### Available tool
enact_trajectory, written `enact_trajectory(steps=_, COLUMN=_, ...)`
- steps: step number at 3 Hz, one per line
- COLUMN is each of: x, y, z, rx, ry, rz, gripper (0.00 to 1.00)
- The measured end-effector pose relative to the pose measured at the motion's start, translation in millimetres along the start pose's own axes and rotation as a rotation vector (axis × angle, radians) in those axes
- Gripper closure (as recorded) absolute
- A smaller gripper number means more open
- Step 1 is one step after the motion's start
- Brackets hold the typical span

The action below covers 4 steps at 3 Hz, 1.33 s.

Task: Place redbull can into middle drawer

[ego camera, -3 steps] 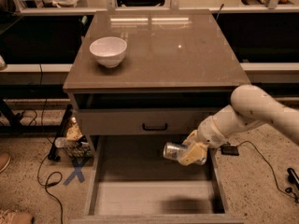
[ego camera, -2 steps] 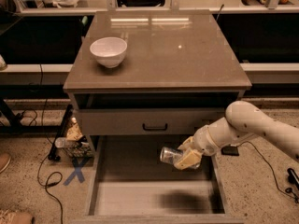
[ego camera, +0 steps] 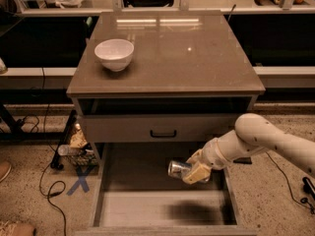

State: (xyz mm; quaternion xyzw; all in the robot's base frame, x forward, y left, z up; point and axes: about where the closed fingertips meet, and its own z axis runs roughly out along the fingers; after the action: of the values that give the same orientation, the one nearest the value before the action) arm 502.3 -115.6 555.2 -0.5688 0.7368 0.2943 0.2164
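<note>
Next, my gripper lets go of the redbull can on the pale bottom, close to the centre of the open middle drawer (ego camera: 174, 190). The can is held above that drawer's floor.
The redbull can (ego camera: 178, 168) is a shiny silver can lying on its side in my gripper (ego camera: 193, 171). The gripper is shut on the can and holds it over the right half of the middle drawer (ego camera: 162, 209), above the pale floor. The drawer is pulled out wide below the flat drawer front with the small black handle (ego camera: 163, 133). My white arm (ego camera: 261, 139) reaches in from the right. A dark shadow lies on the drawer floor under the can.
A white bowl (ego camera: 114, 54) stands on the cabinet top (ego camera: 197, 58) at the back left. Bottles and clutter (ego camera: 74, 146) and cables lie on the floor to the left of the drawer. A blue X mark (ego camera: 78, 183) is on the floor.
My gripper with the can has moved down and a little left, lower over the open drawer. The arm has dropped with it.
</note>
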Motion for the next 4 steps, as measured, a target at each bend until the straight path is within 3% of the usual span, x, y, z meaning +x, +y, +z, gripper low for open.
enact_trajectory(steps=3, x=46.1, y=2.7, z=65.6, rx=0.037, ry=-0.032, rz=-0.055, gripper=1.0)
enact_trajectory(steps=4, x=57.7, y=1.5, z=81.7, rx=0.064, ry=-0.056, rz=-0.058, gripper=0.82)
